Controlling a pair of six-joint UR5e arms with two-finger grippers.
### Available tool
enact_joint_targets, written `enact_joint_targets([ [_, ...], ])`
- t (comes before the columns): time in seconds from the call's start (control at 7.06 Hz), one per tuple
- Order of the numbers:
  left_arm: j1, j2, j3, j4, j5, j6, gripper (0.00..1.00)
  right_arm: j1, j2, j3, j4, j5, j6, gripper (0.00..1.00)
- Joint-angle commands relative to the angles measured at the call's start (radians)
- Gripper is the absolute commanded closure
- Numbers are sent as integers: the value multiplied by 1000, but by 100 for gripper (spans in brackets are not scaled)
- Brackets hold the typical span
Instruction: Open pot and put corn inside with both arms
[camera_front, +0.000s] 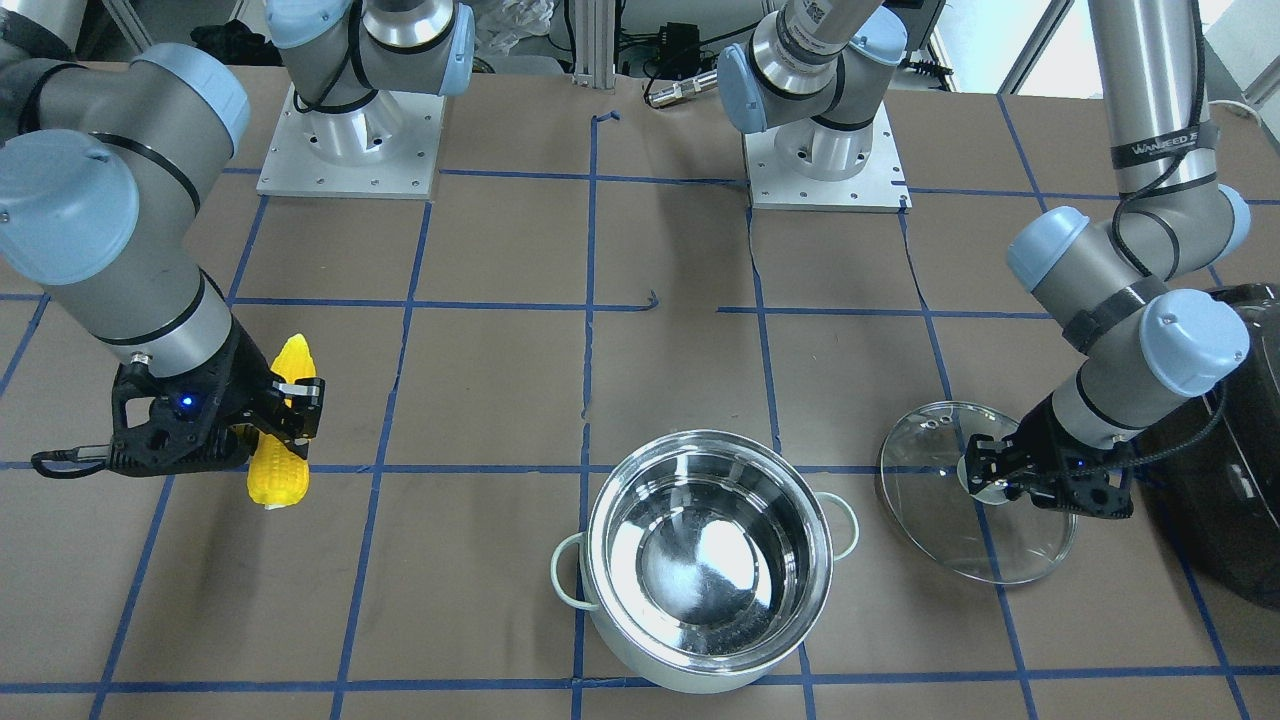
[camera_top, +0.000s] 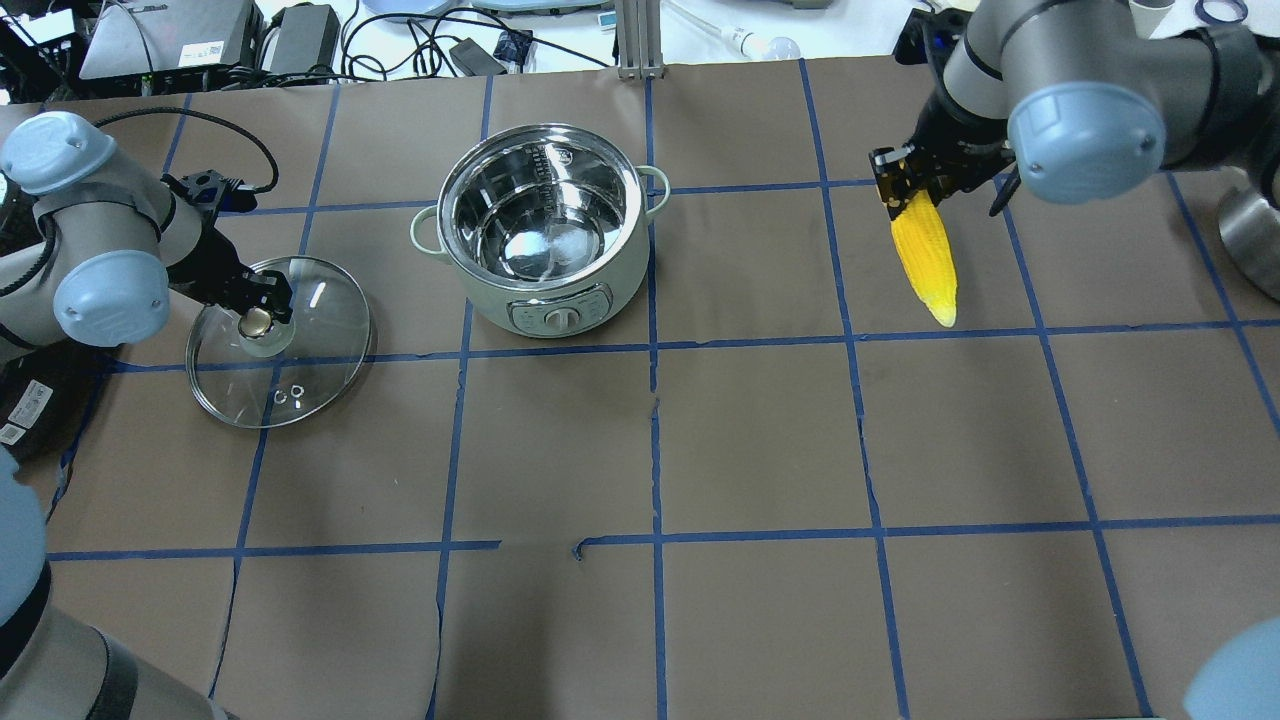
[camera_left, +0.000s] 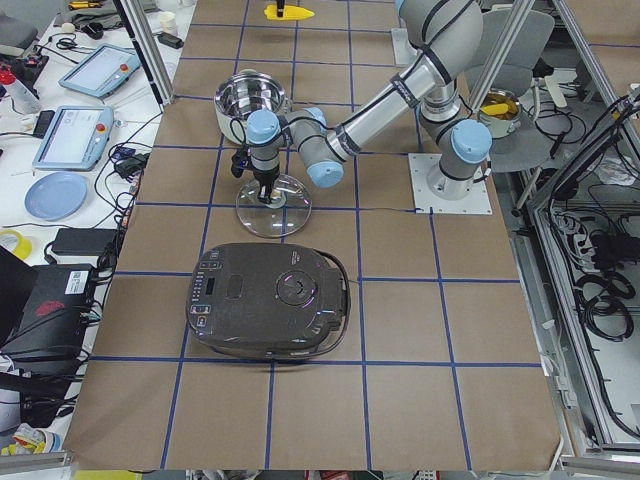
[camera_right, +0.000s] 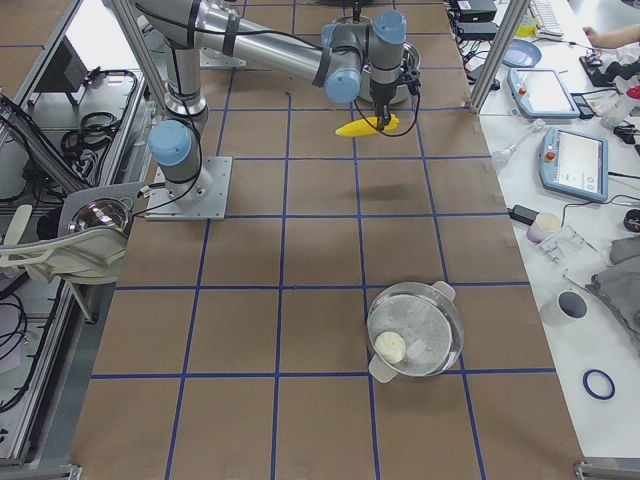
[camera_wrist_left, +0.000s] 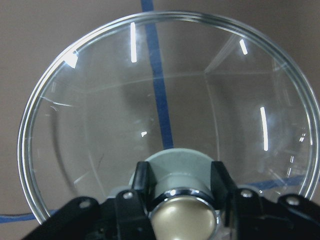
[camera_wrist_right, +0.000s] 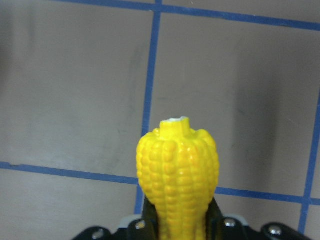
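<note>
My right gripper will release the yellow corn on the middle of the open pot's shiny bottom (camera_front: 711, 574). The corn is still held above the table.
The pot (camera_top: 545, 230) stands open and empty at the table's far middle; it also shows in the front view (camera_front: 705, 560). Its glass lid (camera_top: 300, 380) lies to the pot's left on the table. My left gripper (camera_top: 258, 318) is shut on the lid's metal knob (camera_wrist_left: 182, 220), one finger on each side of it. My right gripper (camera_top: 905, 180) is shut on the thick end of the yellow corn (camera_top: 925, 255) and holds it above the table, far right of the pot. The corn's tip (camera_wrist_right: 175, 125) points away from the right wrist camera.
A large dark grey appliance (camera_front: 1230, 450) stands close beside the lid and my left gripper, also in the left exterior view (camera_left: 270, 300). Both arm bases (camera_front: 345, 150) sit at the robot's edge. Brown paper with a blue tape grid covers the table.
</note>
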Motion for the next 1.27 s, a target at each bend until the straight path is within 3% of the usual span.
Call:
enact_joint_targets([
  [0.0, 1, -14, -1, 5, 5, 18, 0, 182, 122, -199, 44, 16, 157, 72],
  [0.28, -17, 31, 47, -91, 8, 15, 0, 301, 268, -433, 75, 12, 290, 69],
  [0.42, -28, 89, 101, -233, 9, 14, 0, 345, 324, -568, 108, 6, 426, 67],
  [0.57, -57, 148, 161, -408, 11, 6, 0, 393, 374, -627, 110, 2, 473, 67],
  [0.71, -98, 205, 224, -523, 8, -20, 0, 436, 412, -647, 97, -1, 513, 68],
  [1.13, -217, 353, 333, -645, -3, -97, 0, 462, 477, -655, 32, 15, 541, 66],
])
